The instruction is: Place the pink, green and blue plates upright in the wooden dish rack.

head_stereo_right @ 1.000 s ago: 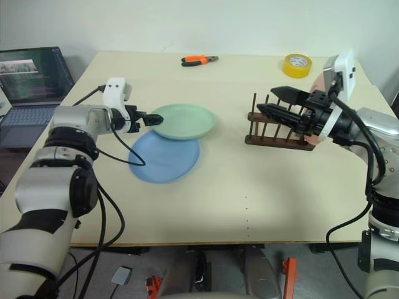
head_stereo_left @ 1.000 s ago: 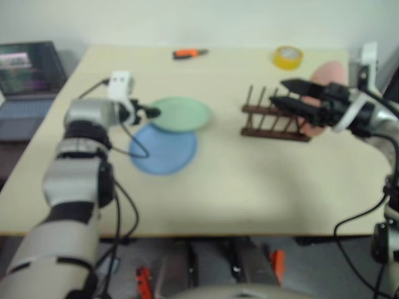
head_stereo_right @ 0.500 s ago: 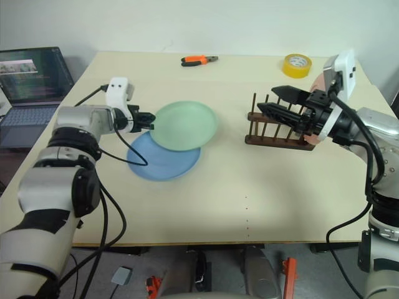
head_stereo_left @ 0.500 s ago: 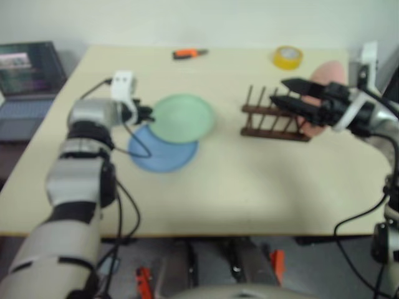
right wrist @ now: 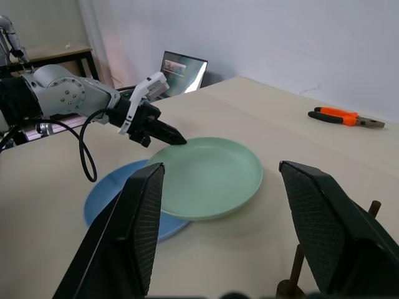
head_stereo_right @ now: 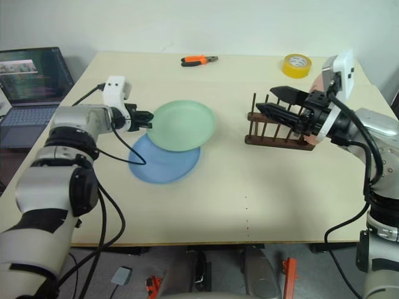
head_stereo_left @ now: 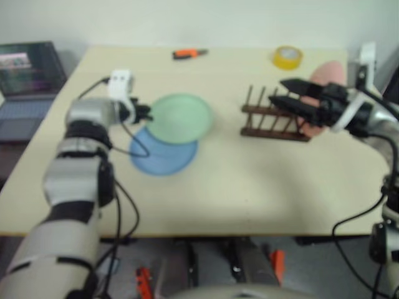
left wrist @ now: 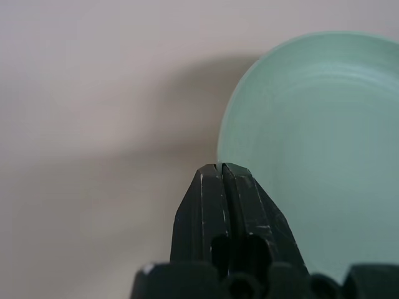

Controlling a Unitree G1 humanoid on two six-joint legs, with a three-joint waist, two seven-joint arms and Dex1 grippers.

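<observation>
Next, my right gripper takes the green plate over from my left gripper by closing on the near-side rim (head_stereo_left: 192, 140) (right wrist: 193, 218) of the green plate, beside the blue plate.
The green plate (head_stereo_right: 184, 126) overlaps the far edge of the blue plate (head_stereo_right: 165, 165) at the table's left middle. It sits tipped rather than flat. My left gripper (head_stereo_right: 148, 118) is shut on the green plate's left rim; the closed fingertips (left wrist: 221, 167) meet that rim. The wooden dish rack (head_stereo_right: 274, 134) stands at the right. My right gripper (head_stereo_right: 267, 99) hovers just above it, open, its wide-spread fingers (right wrist: 140, 224) holding nothing. The pink plate (head_stereo_left: 328, 70) stands upright at the rack's right end, mostly hidden behind my right hand.
Orange pliers (head_stereo_right: 199, 60) and a yellow tape roll (head_stereo_right: 297, 65) lie near the table's far edge. An open laptop (head_stereo_right: 31, 71) sits off the table to the left. Bare tabletop (head_stereo_right: 249, 199) stretches along the near side.
My left gripper closed on the green plate's rim, and the plate tipped up from lying flat. The right arm and the blue plate stayed put.
</observation>
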